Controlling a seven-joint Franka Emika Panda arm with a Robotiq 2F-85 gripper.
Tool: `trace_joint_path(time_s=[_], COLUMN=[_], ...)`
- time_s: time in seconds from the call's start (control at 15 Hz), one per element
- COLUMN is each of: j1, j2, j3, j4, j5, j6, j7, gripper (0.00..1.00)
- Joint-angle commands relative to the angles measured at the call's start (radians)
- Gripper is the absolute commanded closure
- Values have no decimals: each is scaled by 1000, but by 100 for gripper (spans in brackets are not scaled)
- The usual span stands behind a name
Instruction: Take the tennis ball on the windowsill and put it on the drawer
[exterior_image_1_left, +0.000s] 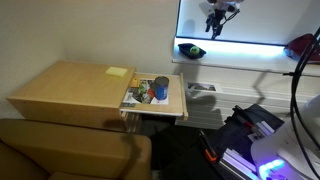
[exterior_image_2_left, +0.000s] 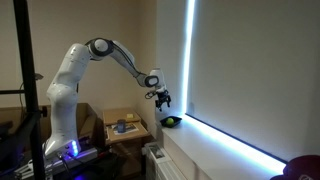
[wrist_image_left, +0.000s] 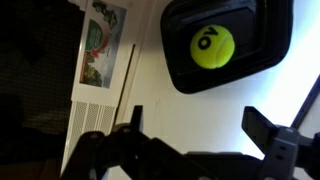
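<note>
Next, my gripper goes down to the black dish on the windowsill and closes on the sides of the tennis ball (exterior_image_1_left: 194, 50) (wrist_image_left: 212, 46).
The yellow-green tennis ball (wrist_image_left: 212, 46) lies in a shallow black dish (wrist_image_left: 255, 60) on the white windowsill (wrist_image_left: 170, 105). In both exterior views the ball (exterior_image_1_left: 191, 49) (exterior_image_2_left: 171, 123) shows small in the dish under the glowing window. My gripper (wrist_image_left: 195, 125) is open and empty. It hangs above the sill (exterior_image_1_left: 235, 60), a little above and to the side of the ball (exterior_image_1_left: 218, 22) (exterior_image_2_left: 161, 98). The light-wood drawer (exterior_image_1_left: 178, 100) stands pulled out of the pale cabinet, full of colourful small items.
The cabinet's flat top (exterior_image_1_left: 70, 88) holds a yellow pad (exterior_image_1_left: 117, 71). A red object (exterior_image_1_left: 302, 45) lies on the sill at the far end. A brown sofa (exterior_image_1_left: 70, 150) sits in front. The robot base (exterior_image_2_left: 62, 120) stands beside a small table (exterior_image_2_left: 125, 128).
</note>
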Motion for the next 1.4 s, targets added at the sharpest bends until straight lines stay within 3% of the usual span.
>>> trace_joint_path(time_s=[0.0,0.07,0.13,0.4,0.8,1.2,1.27,1.33], j1=[-43,-28,-1,4,-9,-14,-3,-4], j2=[101,116,72,85,243,412,348,373], j3=[69,58,28,25,29,13,18,14], j4=[178,199,123,141,287,447,377,399], j5=[178,190,150,154,130,145,142,141], j6=[-221,-237,-171,-179,-176,-57,-80,-71], j7=[-70,-43,-42,-40,-110,-65,-81,-74], gripper=[0,0,0,0,0,0,0,0])
